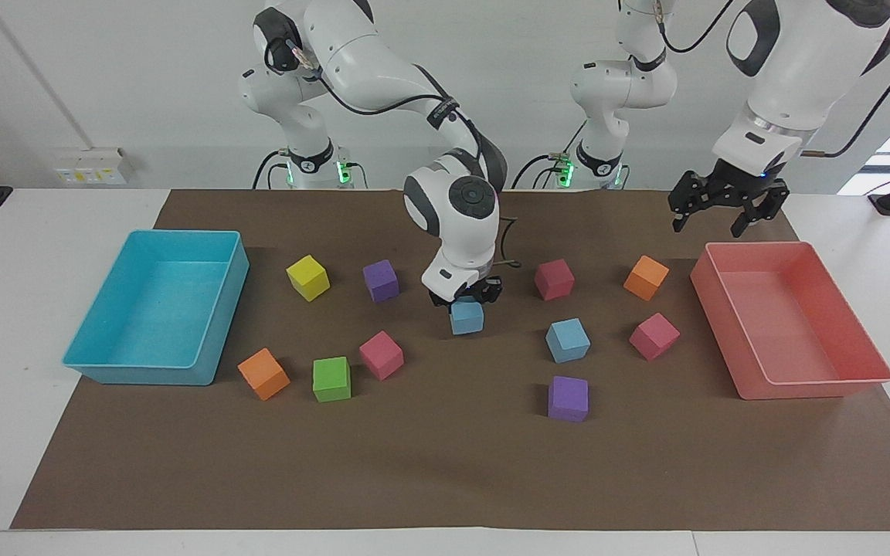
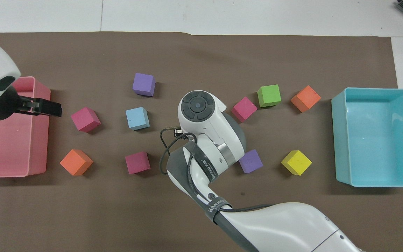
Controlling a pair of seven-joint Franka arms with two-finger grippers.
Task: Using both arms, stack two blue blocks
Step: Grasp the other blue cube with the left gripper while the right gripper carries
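My right gripper has a light blue block. It will put that block between the free blue block and the purple cube (image 2: 192, 135) nearest the yellow cube.
My right gripper (image 1: 467, 303) is shut on a light blue block (image 1: 467, 319) and holds it low over the middle of the brown mat. In the overhead view the right arm's wrist hides both that gripper and its block. The other blue block (image 1: 568, 340) (image 2: 137, 118) sits on the mat a short way toward the left arm's end, among pink and purple cubes. The open left gripper (image 1: 723, 218) (image 2: 52, 108) hangs empty in the air over the pink tray's (image 1: 816, 386) edge.
A cyan tray (image 1: 144, 374) stands at the right arm's end. Around the free blue block lie a purple cube (image 1: 568, 398), two pink cubes (image 1: 554, 279) (image 1: 654, 336) and an orange cube (image 1: 646, 277). Yellow (image 1: 307, 277), purple (image 1: 381, 279), pink (image 1: 381, 354), green (image 1: 331, 378) and orange (image 1: 263, 374) cubes lie nearer the cyan tray.
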